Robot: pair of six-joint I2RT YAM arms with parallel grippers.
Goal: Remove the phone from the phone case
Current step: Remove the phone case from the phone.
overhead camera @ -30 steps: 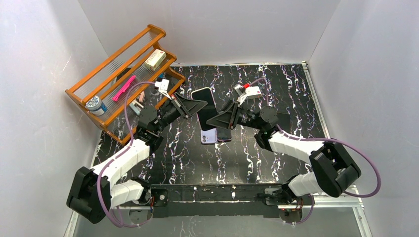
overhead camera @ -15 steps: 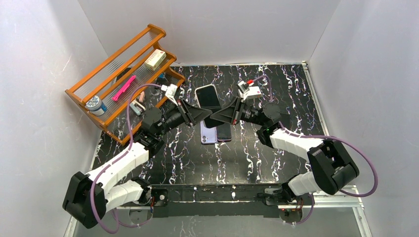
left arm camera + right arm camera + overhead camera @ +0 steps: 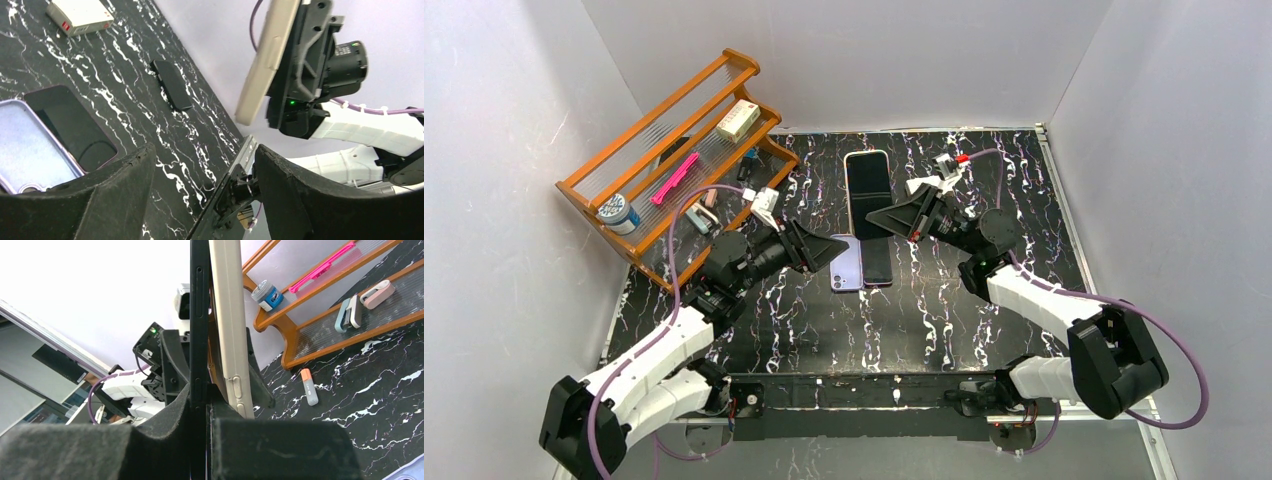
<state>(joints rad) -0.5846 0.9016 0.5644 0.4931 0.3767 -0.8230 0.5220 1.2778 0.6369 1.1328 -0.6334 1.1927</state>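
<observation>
The side of the beige phone case stands away from the phone in my right gripper. My left gripper needs to pinch that loose side (image 3: 852, 218) and pull the phone case off.
My right gripper (image 3: 882, 217) holds the phone (image 3: 867, 186) upright above the table's middle, dark screen up toward the top camera. The right wrist view shows my right gripper (image 3: 200, 402) shut on the black phone (image 3: 198, 315). The beige phone case (image 3: 227, 325) stands away from the phone at its lower end, near the fingers, and runs behind the right finger. My left gripper (image 3: 837, 246) hangs open and empty to the lower left, apart from the phone. The left wrist view shows its fingers (image 3: 100, 195) spread wide, with the side edge of the case (image 3: 265, 60) ahead.
A lilac phone (image 3: 847, 262) and a dark phone (image 3: 877, 262) lie side by side on the black marbled table (image 3: 924, 320) under the grippers. A wooden rack (image 3: 674, 130) with small items stands at the back left. An orange-capped stick (image 3: 309, 386) lies near it.
My left gripper has opened, let go of the phone and drawn back to the lower left. My right gripper has shut on the phone and carried it up and to the right.
</observation>
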